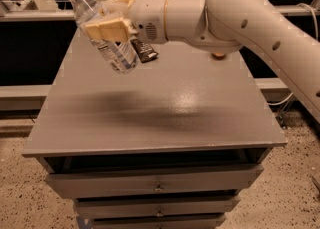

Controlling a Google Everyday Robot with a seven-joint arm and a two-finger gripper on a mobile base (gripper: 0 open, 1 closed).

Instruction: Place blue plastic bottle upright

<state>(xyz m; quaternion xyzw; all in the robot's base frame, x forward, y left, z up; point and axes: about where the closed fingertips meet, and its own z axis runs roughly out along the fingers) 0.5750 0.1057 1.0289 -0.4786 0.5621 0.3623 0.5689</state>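
The blue plastic bottle, now hanging tilted in the air, will be let go by my gripper on the grey table [123,107] in front of the small dark packet.
The blue plastic bottle [102,30] is clear and pale bluish with a white cap at its upper left end. It hangs tilted in the air above the back left of the grey table [150,118], cap up and to the left, base down and to the right. My gripper [107,25] is shut on the bottle's middle, with a tan finger [106,29] across its front. The white arm [240,18] reaches in from the right.
A small dark packet [144,50] lies on the table just behind the bottle's base. An orange ball [217,54] is mostly hidden under the arm. Drawers [155,185] sit below the table's front edge. Dark shelving runs along both sides.
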